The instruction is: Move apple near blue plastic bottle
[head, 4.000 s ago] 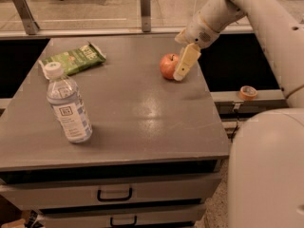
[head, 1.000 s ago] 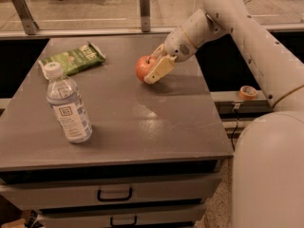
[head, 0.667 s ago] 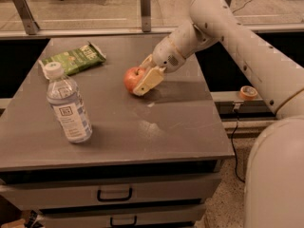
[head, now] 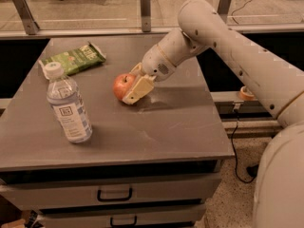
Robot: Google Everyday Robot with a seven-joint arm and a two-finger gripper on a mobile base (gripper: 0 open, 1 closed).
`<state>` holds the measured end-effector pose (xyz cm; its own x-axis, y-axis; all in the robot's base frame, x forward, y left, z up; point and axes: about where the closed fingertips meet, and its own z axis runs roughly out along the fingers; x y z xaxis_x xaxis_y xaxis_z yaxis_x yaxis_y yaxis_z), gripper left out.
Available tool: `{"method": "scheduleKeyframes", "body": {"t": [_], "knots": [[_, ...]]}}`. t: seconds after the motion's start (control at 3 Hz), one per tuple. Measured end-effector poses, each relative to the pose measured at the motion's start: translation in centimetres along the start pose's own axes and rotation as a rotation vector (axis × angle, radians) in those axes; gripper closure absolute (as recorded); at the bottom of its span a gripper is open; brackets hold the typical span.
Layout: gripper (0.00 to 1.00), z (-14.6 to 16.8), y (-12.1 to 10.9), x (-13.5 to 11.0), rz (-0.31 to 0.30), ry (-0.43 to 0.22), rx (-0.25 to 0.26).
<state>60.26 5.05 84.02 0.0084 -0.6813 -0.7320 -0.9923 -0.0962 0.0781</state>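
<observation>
My gripper needs to release the apple on the grey table [head: 103, 105] beside the blue plastic bottle, on my arm's side.
The red-orange apple [head: 121, 85] sits near the middle of the grey table [head: 156, 127], held between the fingers of my gripper [head: 129, 88]. The near cream finger [head: 137, 90] lies against the apple's right side; the far finger is mostly hidden behind the apple. The blue plastic bottle [head: 68, 103], clear with a white cap and a white-and-blue label, stands upright at the table's front left. The apple is about a hand's width to the right of the bottle and a little behind it.
A flat green snack packet [head: 73, 59] lies at the table's back left. Drawers with handles [head: 114, 194] are under the tabletop. My white arm [head: 237, 61] reaches in from the right. A roll of tape [head: 246, 93] sits on a ledge at the right.
My gripper has carried the apple leftward and toward the front, from the table's back right to its middle, closer to the bottle. The bottle and packet have not moved.
</observation>
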Motion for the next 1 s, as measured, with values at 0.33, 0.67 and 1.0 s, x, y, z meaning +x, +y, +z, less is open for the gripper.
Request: {"method": "scheduleKeyframes", "body": {"t": [0.33,0.67,1.0], "knots": [[1.0,-0.1,3.1,-2.4,-0.047,-0.018,-0.028],[1.0,-1.9,6.6,-5.7,-0.119,-0.06,-0.017],[1.0,-2.1,7.7,-6.2,-0.127,-0.076,-0.025]]}}
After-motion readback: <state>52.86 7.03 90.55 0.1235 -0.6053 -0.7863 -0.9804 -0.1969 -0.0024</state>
